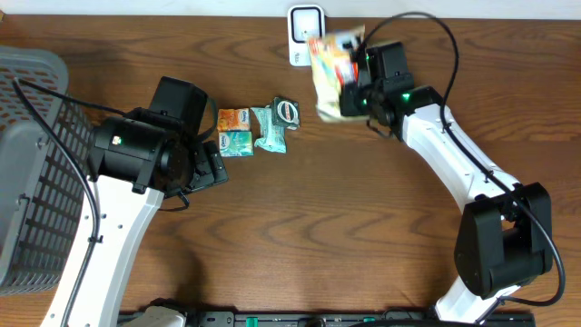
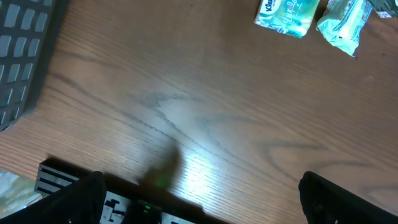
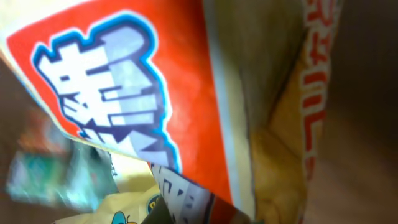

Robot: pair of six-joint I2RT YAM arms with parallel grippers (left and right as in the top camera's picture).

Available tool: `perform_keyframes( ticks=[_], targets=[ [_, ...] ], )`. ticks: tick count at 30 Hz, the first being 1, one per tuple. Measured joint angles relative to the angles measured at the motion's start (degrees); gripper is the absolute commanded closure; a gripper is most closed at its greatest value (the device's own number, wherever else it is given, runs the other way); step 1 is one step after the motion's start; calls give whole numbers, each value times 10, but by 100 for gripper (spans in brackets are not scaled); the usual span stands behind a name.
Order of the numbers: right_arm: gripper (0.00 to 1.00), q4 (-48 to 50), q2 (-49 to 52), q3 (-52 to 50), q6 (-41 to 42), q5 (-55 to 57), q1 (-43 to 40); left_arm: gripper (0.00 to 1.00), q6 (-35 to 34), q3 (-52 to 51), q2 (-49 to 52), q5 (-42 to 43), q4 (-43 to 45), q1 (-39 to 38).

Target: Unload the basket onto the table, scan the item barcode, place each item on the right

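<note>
The robot's right gripper needs to release the orange snack bag on the table's back corner [image 1: 547, 73] opposite the grey basket.
My right gripper [image 1: 352, 89] is shut on a yellow and orange snack bag [image 1: 329, 73], holding it off the table just right of the white scanner [image 1: 306, 34] at the back edge. The bag [image 3: 155, 93] fills the right wrist view with red, blue and white print, and hides that gripper's fingers. My left gripper [image 1: 211, 168] hovers high over bare wood at centre left, open and empty; its dark fingertips [image 2: 336, 199] show at the bottom corners of the left wrist view.
Small packets lie mid-table: an orange one [image 1: 233, 119], a teal one [image 1: 236, 142] [image 2: 286, 15], a light blue one [image 1: 270, 129] [image 2: 342, 25], and a dark green one with a round white logo [image 1: 288, 110]. A grey basket [image 1: 27, 182] stands at the far left.
</note>
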Motion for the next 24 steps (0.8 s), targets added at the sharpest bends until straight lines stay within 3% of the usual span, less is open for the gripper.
perform_keyframes(
  ticks=[12,17,24],
  targets=[
    [99,343,50,9,68,14,28,2,-1,-1,0,0,0,0],
    [99,366,143,82,108,40,29,2,-1,-1,0,0,0,0],
    [99,278,317,319,112,56,28,2,-1,-2,0,0,0,0]
  ],
)
